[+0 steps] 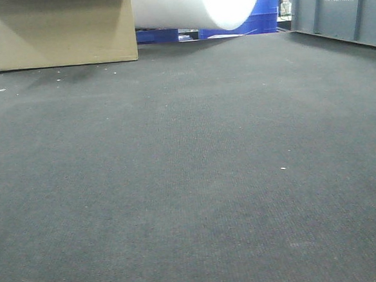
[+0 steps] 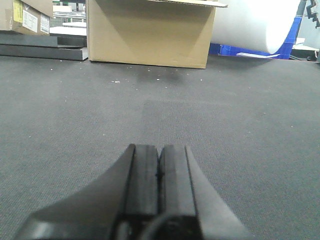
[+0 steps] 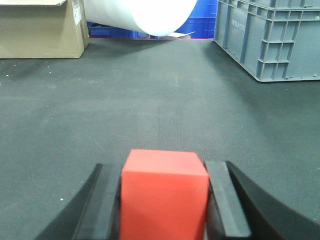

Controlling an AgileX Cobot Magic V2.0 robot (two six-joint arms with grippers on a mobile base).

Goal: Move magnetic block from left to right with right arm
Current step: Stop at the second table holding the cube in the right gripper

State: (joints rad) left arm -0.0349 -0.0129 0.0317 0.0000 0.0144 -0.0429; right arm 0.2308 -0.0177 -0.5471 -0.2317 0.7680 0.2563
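Note:
I need to use my right gripper to set the magnetic block free on the open dark carpet [image 1: 205, 152], in front of the white roll. The block is now still well above the carpet, so it's too early to let go.
The magnetic block [image 3: 164, 195], a plain bright-red cube, fills the space between the black fingers of my right gripper [image 3: 164, 172], which is shut on it well above the dark carpet. In the left wrist view my left gripper [image 2: 160, 150] is shut with its two pads pressed together and nothing between them, low over the carpet. The front-facing view shows neither gripper nor the block.
A cardboard box [image 1: 58, 31] stands at the back left, a large white roll [image 1: 198, 5] and blue crates [image 1: 266, 9] behind the middle. A grey plastic crate [image 3: 270, 37] stands at the back right. Dark carpet [image 1: 190, 166] covers the floor.

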